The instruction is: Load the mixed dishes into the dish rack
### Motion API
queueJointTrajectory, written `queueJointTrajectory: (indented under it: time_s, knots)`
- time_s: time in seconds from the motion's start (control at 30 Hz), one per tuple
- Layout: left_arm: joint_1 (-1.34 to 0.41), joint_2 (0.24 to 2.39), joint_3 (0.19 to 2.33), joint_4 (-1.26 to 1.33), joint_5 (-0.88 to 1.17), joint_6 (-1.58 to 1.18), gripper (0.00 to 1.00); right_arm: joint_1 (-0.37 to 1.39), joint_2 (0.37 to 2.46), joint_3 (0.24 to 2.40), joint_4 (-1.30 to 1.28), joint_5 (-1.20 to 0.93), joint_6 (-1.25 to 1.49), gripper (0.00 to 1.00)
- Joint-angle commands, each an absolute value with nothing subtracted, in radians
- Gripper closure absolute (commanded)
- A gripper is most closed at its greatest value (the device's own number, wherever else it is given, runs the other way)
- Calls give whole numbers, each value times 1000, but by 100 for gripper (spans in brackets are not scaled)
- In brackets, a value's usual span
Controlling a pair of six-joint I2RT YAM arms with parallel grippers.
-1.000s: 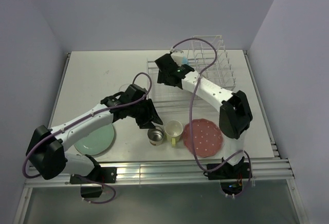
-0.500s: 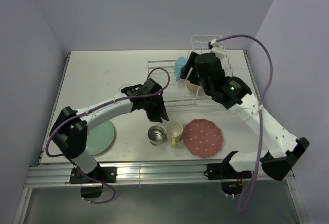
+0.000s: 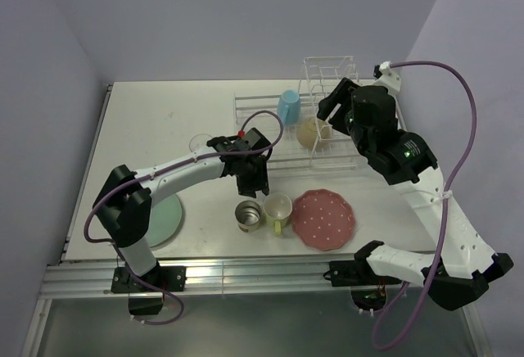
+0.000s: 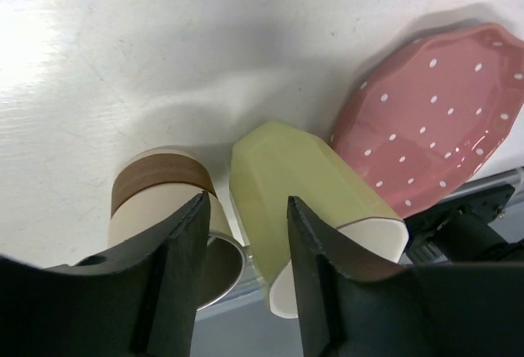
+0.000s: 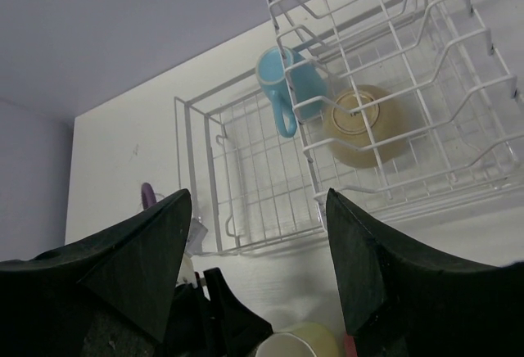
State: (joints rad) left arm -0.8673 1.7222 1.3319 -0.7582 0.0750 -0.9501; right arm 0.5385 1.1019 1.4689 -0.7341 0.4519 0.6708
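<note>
The metallic-tan cup's rim and the yellow-green mug are both between the open fingers of my left gripper, so I need to pinch only the mug's rim (image 4: 275,291) before I lift.
The white wire dish rack (image 3: 264,151) stands at the back right, with the light-blue mug (image 3: 288,107) and the cream bowl (image 3: 309,133) in it; both also show in the right wrist view, mug (image 5: 286,87) and bowl (image 5: 364,128). My right gripper (image 3: 329,105) is open and empty, above the rack's plate slots. My left gripper (image 3: 255,182) is open, just above and behind the small metallic-tan cup (image 3: 248,215) and the yellow-green mug (image 3: 277,208). In the left wrist view the cup (image 4: 160,197) and mug (image 4: 303,185) lie just past its fingertips (image 4: 315,275). The pink dotted plate (image 3: 324,219) lies right of the mug.
The mint-green plate (image 3: 164,219) lies at the front left, partly under my left arm. The clear glass (image 3: 199,142) stands left of the rack. The table's front rail (image 3: 246,268) runs close in front of the cup and mug.
My right gripper has let go of the light-blue mug in the rack and swung up and to the right. My left gripper has moved right, towards the cup and the yellow-green mug.
</note>
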Motion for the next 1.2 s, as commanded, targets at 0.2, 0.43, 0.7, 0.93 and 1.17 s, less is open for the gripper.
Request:
queueJointTrajectory:
  time_s: [0.2,0.43,0.7,0.93,1.17]
  knots:
    - [-865,1652,1399,-827,-40,-940,38,525,1065,1448,-727,437,629,27]
    - [-865,1571,1335,-769,-21,-940,36,523,1051,1440,-715,436,620,26]
    - [-884,1552,1292,-730,14,-924,40,523,1042,1425,-709,422,620,27]
    - [-928,1628,1322,-753,29,-885,45,523,1023,1405,-706,414,627,27]
    - [-930,1675,1324,-744,31,-853,50,522,996,1396,-716,422,632,27]
